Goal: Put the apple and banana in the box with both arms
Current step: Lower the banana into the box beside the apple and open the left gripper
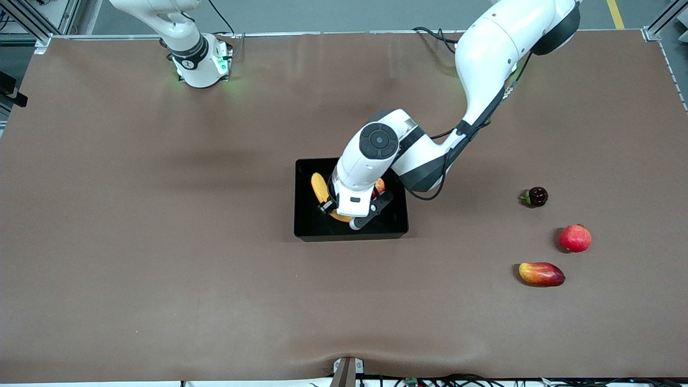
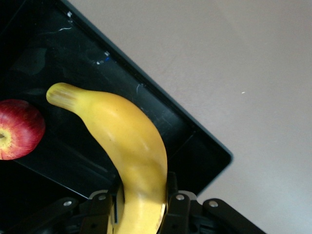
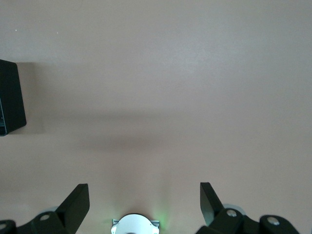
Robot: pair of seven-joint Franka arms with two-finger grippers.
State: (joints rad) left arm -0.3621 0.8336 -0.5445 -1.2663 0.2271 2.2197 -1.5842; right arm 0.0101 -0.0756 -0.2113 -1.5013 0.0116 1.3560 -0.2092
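Next, my left gripper lets go of the yellow banana on the black box's bottom beside the red apple (image 1: 336,203) (image 2: 119,151).
The black box (image 1: 306,226) sits mid-table. My left arm reaches over it, and my left gripper (image 1: 334,210) is shut on the yellow banana (image 1: 320,187), holding it above the box. In the left wrist view the banana (image 2: 131,146) runs out from between the fingers of my left gripper (image 2: 141,197), over the box floor (image 2: 73,58). The red apple (image 2: 17,129) lies in the box beside the banana's tip; in the front view only a sliver of the apple (image 1: 380,185) shows beside the wrist. My right gripper (image 3: 144,200) is open and empty above bare table, out of the front view.
Three fruits lie toward the left arm's end of the table: a dark small fruit (image 1: 536,196), a red round fruit (image 1: 575,238) and a red-yellow mango (image 1: 541,274). The right arm's base (image 1: 201,59) stands at the table's top edge. A box corner (image 3: 9,97) shows in the right wrist view.
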